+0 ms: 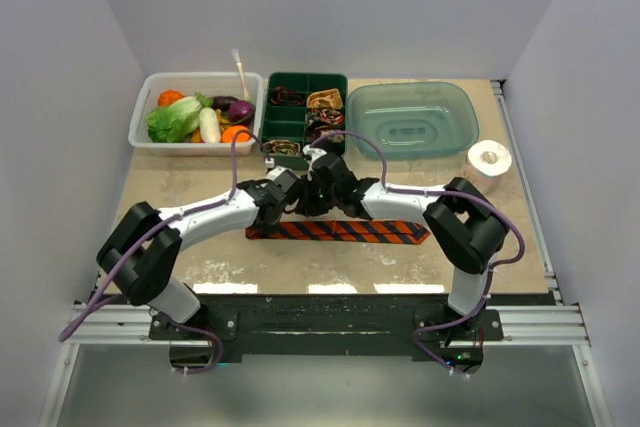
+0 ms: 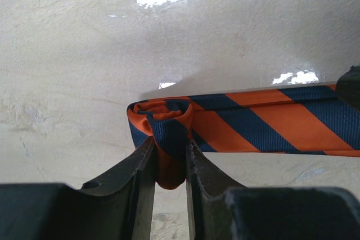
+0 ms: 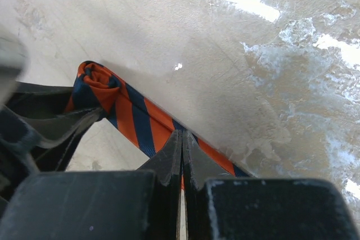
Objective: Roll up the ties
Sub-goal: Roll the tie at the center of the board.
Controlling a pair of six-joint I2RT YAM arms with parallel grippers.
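The tie's curled end is bunching up in my left gripper, so my right gripper should hold it down while my left gripper opens and takes the tie's outer fold (image 2: 137,126).
The orange-and-dark-blue striped tie (image 1: 340,232) lies flat across the table's near middle, its pointed end to the right. My left gripper (image 1: 287,199) is at its left end. In the left wrist view it (image 2: 170,151) is shut on the tie's folded, curled end (image 2: 169,125). My right gripper (image 1: 312,197) is just beside it. In the right wrist view its jaws (image 3: 181,134) are pressed together over the tie (image 3: 135,119), with a sliver of orange between them. Small coiled ties (image 1: 325,99) sit in a green divided tray (image 1: 306,79).
A clear bin (image 1: 140,127) of toy vegetables stands at the back left. A teal dish (image 1: 412,117) stands at the back right, with a white paper roll (image 1: 489,160) beside it. White walls close in on three sides.
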